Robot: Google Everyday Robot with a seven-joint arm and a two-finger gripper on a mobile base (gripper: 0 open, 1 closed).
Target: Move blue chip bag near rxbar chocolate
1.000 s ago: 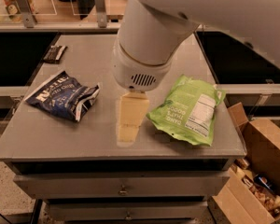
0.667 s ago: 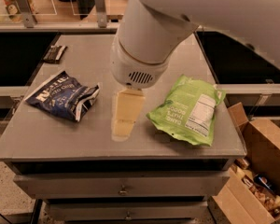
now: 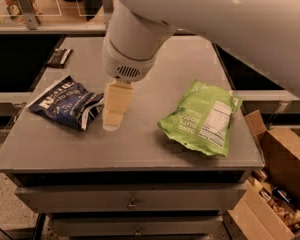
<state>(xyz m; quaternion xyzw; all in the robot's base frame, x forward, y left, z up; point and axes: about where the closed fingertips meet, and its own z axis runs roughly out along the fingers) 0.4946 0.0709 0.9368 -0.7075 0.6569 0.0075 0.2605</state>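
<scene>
The robot's gripper should next move to the blue chip bag's end (image 3: 90, 110) nearest the lime-green bag and close there.
The blue chip bag (image 3: 66, 103) lies wrinkled on the left part of the grey table, navy foil with white lettering. The rxbar chocolate (image 3: 59, 57) is a small dark bar at the table's far left corner, well apart from the bag. My gripper (image 3: 113, 115) hangs from the big white arm just to the right of the bag's right edge, its cream fingers pointing down, still well above the table.
A lime-green bag (image 3: 205, 116) with a white nutrition label lies on the table's right part. The grey table (image 3: 155, 154) has drawers below its front edge. An open cardboard box (image 3: 277, 184) stands on the floor at the right.
My gripper and arm have moved left toward the blue chip bag. The bags and the bar have not moved.
</scene>
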